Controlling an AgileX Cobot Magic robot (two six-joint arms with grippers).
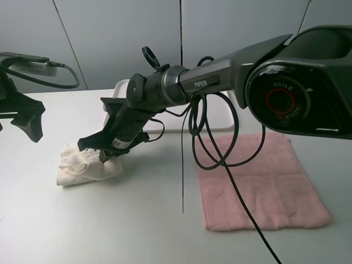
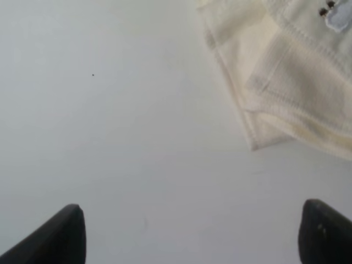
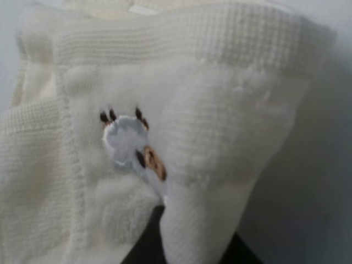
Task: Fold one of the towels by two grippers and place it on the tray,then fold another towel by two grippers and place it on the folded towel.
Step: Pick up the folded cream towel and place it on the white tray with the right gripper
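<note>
The robot's right gripper will release the cream towel on the middle of the white tray (image 1: 168,98), behind the pink towel.
The cream towel (image 1: 88,168) lies bunched in a heap on the white table, left of centre. My right gripper (image 1: 103,154), on the arm lettered PIPER, reaches across the middle and is shut on a fold of it. The right wrist view fills with the cream towel (image 3: 192,110), a pinched fold sitting between the dark fingers of my right gripper (image 3: 181,247). My left gripper (image 1: 22,124) hangs open at the far left, apart from the heap. In its wrist view my left gripper (image 2: 192,236) has nothing between its fingers, and a corner of the cream towel (image 2: 297,82) lies beyond. The pink towel (image 1: 258,181) lies flat at the right. The white tray (image 1: 122,87) sits at the back, partly hidden by the arm.
Black cables (image 1: 212,154) loop down from the right arm over the pink towel's back-left part. The right arm's large elbow joint (image 1: 297,93) fills the upper right. A small embroidered patch (image 3: 132,146) shows on the cream towel. Grey wall panels stand behind the table.
</note>
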